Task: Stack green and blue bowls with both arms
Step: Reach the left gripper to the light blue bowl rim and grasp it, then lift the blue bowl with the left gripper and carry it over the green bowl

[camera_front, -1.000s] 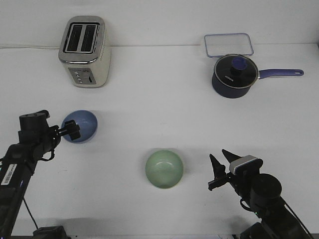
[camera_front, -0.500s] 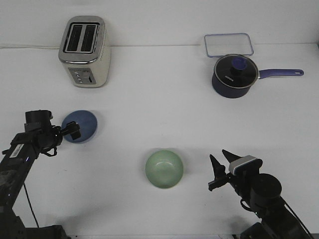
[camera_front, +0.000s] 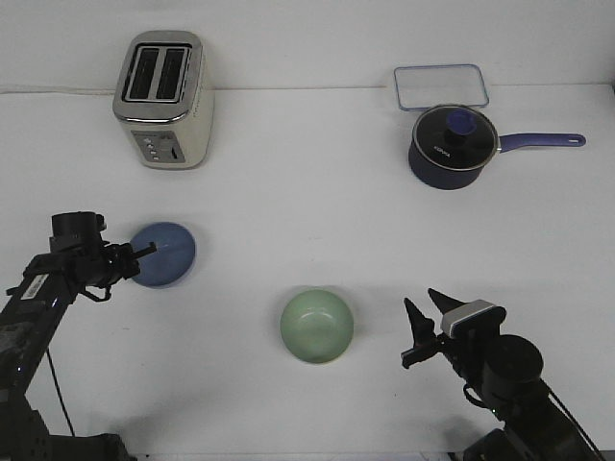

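Observation:
Next, my left gripper releases the periwinkle blue bowl inside the sage green bowl [camera_front: 318, 325] close to the front middle.
The periwinkle blue bowl [camera_front: 163, 254] sits level on the white table at the left. My left gripper [camera_front: 142, 256] is at its left rim with the fingers on either side of the rim; the view does not show whether they clamp it. The sage green bowl [camera_front: 317, 327] sits upright near the front middle with nothing in it. My right gripper [camera_front: 420, 298] is open and empty, just right of the green bowl and apart from it.
A cream toaster [camera_front: 160, 99] stands at the back left. A dark blue lidded saucepan [camera_front: 452, 146] with its handle pointing right stands at the back right, with a clear rectangular lid [camera_front: 440, 86] behind it.
The left arm lowered and stretched out. The blue bowl shifted a little right and toward the front. The right arm and green bowl have not moved.

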Motion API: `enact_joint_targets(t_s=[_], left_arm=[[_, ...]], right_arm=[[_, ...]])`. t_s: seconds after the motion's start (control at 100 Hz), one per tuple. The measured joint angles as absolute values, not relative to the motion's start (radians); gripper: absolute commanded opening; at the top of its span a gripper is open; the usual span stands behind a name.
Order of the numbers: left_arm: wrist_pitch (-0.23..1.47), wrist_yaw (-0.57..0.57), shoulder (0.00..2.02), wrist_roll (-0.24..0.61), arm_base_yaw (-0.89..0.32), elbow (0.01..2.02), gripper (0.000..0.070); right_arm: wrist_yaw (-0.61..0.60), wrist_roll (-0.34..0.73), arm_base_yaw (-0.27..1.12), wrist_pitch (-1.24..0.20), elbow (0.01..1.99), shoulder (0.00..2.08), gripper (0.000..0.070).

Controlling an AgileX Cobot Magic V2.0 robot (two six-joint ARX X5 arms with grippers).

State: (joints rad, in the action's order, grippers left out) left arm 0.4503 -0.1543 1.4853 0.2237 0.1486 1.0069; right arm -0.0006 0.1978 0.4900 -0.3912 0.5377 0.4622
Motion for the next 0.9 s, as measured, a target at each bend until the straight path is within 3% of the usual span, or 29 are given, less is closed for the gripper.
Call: enact_joint_targets(t_s=[0.24, 0.42, 0.65, 0.9], left_arm=[[0.537, -0.366, 1.325, 0.202, 0.137, 1.079, 0.0013], [0.609, -0.46, 1.169, 0.2, 0.039, 1.108, 0.0013], [0.664, -0.452, 1.137, 0.2, -0.237, 1.107, 0.0013], [0.62, -0.384, 1.262, 0.205, -0.532, 1.107, 0.0013]], right_arm=[[-0.004, 0.198, 0.49, -0.391, 0.538, 0.462, 0.0307], [-0.023, 0.198, 0.49, -0.391, 0.538, 0.462, 0.0306], [-0.024, 0.198, 0.49, -0.391, 0.538, 0.462, 0.0307], [-0.025, 0.198, 0.49, -0.391, 0.538, 0.462, 0.0306]])
